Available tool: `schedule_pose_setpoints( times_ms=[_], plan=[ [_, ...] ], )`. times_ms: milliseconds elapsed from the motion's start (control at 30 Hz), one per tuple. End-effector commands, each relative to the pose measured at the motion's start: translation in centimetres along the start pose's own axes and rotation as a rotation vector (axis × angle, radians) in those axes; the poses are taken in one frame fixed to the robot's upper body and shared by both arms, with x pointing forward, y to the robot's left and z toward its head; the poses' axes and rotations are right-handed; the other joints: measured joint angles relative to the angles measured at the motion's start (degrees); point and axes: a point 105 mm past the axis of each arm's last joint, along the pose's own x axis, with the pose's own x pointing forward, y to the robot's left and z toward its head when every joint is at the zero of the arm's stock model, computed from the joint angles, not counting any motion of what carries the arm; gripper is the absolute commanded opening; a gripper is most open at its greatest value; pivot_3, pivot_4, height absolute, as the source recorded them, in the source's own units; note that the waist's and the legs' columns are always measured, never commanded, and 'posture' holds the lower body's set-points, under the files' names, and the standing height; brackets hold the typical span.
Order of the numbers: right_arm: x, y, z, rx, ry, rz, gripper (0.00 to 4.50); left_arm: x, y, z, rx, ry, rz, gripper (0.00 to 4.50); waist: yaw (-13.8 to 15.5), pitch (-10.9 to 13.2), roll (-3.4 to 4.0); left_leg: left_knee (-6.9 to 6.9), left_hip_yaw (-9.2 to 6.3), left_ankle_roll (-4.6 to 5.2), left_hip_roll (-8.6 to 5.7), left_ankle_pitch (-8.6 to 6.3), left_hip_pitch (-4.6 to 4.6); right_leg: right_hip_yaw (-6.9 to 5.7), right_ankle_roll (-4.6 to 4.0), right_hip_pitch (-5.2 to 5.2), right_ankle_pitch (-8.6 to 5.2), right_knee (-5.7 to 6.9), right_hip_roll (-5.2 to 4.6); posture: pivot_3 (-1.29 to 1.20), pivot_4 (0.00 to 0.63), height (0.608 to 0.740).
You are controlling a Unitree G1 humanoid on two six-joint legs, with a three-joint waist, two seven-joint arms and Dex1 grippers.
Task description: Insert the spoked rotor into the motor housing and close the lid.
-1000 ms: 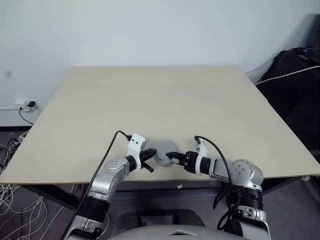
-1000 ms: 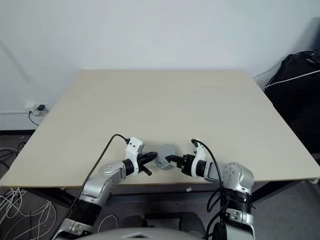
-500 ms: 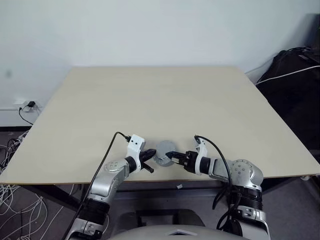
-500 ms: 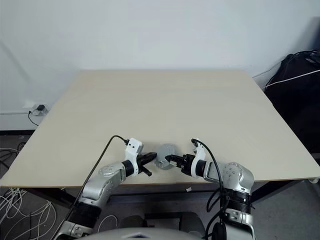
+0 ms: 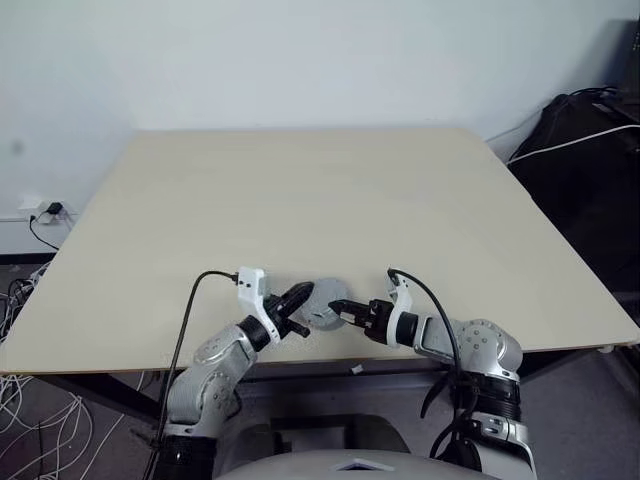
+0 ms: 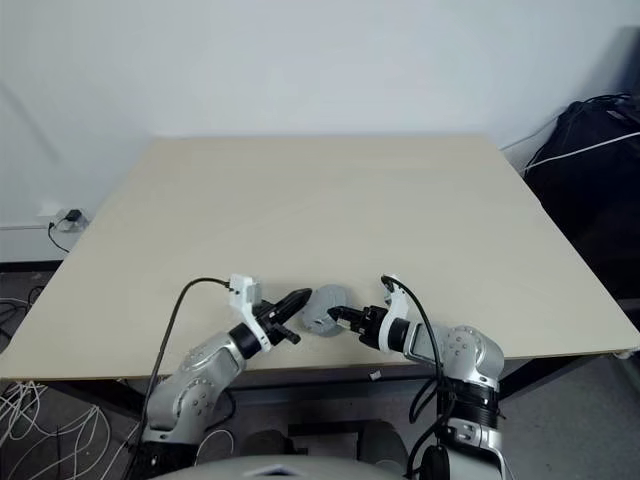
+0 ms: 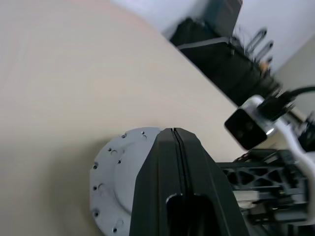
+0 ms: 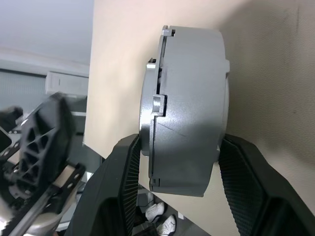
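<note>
The motor housing's flat side is in front of my shut left gripper, so that gripper should back off, open and grip the motor housing's free rim (image 5: 309,321) before my right gripper releases.
The motor housing (image 5: 326,299) is a grey round case held on edge just above the table's near edge. My right gripper (image 8: 179,145) is shut on it, one finger (image 8: 118,187) on each side of its rim. A thinner grey disc, the lid (image 8: 153,105), sits against one face of it. The spoked rotor is hidden. My left gripper (image 5: 303,295) is shut with nothing in it, its tips (image 7: 174,133) right in front of the case's flat face (image 7: 115,172). Whether they touch it I cannot tell.
The pale wooden table (image 5: 300,190) stretches away bare behind the grippers. A black bag (image 5: 585,150) with a white cable lies beyond its right edge. Loose cables (image 5: 15,300) and a wall socket (image 5: 45,210) are on the left, by the floor.
My left gripper has risen and rolled, and its shut tips now point at the case's face from higher up. The right gripper and the case have stayed put.
</note>
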Motion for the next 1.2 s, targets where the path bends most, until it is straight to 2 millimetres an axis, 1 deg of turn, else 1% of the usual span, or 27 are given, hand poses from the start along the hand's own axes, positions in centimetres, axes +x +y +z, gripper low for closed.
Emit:
schedule_pose_setpoints(
  times_ms=[33,100,233,367,433,633,767,900,1000,1200],
  plan=[
    [0.1,1.1,0.7,-0.031,-0.032,0.041,2.12,-1.4,-0.7,1.9,-0.082,-0.119,-0.034,0.0,0.03,0.01,-0.02,0.01,0.01,0.0,0.0,0.0,0.0,0.0,-0.12,0.0,-0.07,0.0,0.0,0.0,0.0,0.74],
    [0.0,1.2,0.9,-0.03,-0.045,0.048,2.11,-2.5,-0.5,1.9,-0.133,-0.146,-0.032,0.0,0.03,0.02,-0.03,0.03,0.01,0.01,0.0,0.0,0.01,0.01,-0.17,0.02,-0.1,0.0,-0.01,0.0,0.0,0.74],
    [0.0,1.9,1.8,-0.036,-0.089,0.075,2.11,-4.2,0.5,1.6,-0.311,-0.216,0.021,0.0,0.01,0.04,-0.07,0.04,0.01,0.01,0.0,0.0,0.0,0.02,-0.17,0.02,-0.1,-0.01,-0.01,0.0,0.0,0.74],
    [0.3,3.7,2.6,-0.051,-0.134,0.152,2.11,-5.5,1.0,0.4,-0.491,-0.259,0.057,0.0,-0.03,0.1,-0.1,0.03,0.0,0.01,0.0,0.0,-0.02,0.01,-0.16,-0.01,-0.1,-0.01,-0.01,0.0,0.0,0.74],
    [0.4,4.9,2.9,-0.057,-0.151,0.198,2.09,-6.0,1.0,0.2,-0.562,-0.288,0.061,0.0,-0.02,0.17,-0.18,0.04,0.0,0.01,0.0,0.0,-0.06,0.01,-0.16,-0.04,-0.1,-0.01,-0.01,0.0,0.0,0.74],
    [0.6,7.0,3.2,-0.066,-0.166,0.274,2.09,-6.9,1.0,-0.3,-0.692,-0.346,0.065,0.0,0.03,0.23,-0.23,0.04,-0.02,0.01,0.0,0.0,-0.08,-0.01,-0.18,-0.05,-0.12,-0.02,-0.01,0.0,0.0,0.74],
    [0.6,8.8,3.3,-0.059,-0.176,0.347,2.09,-7.2,0.8,0.2,-0.746,-0.402,0.035,0.0,0.05,0.27,-0.26,0.04,-0.02,0.01,-0.01,-0.01,-0.11,-0.02,-0.18,-0.05,-0.12,-0.05,-0.01,0.0,0.0,0.74],
    [0.8,10.8,2.9,-0.072,-0.162,0.412,2.09,-7.4,0.1,0.9,-0.796,-0.453,-0.048,0.0,-0.11,0.3,-0.22,0.04,-0.02,0.0,0.0,0.0,-0.11,-0.03,-0.19,-0.07,-0.12,-0.03,0.0,0.0,0.0,0.74],
    [0.8,11.6,2.9,-0.076,-0.159,0.437,2.09,-7.3,-0.3,1.0,-0.81,-0.451,-0.079,0.59,-0.17,0.31,-0.21,0.04,0.0,0.0,0.0,0.0,-0.11,-0.02,-0.2,-0.08,-0.12,-0.03,0.0,0.0,0.0,0.74],
    [0.9,12.0,2.7,-0.064,-0.14,0.447,2.09,-6.9,-0.7,1.1,-0.823,-0.432,-0.122,2.56,-0.15,0.3,-0.21,0.04,0.01,-0.01,-0.03,0.01,-0.11,-0.02,-0.2,-0.06,-0.12,-0.04,0.01,0.0,0.0,0.74]
  ],
)
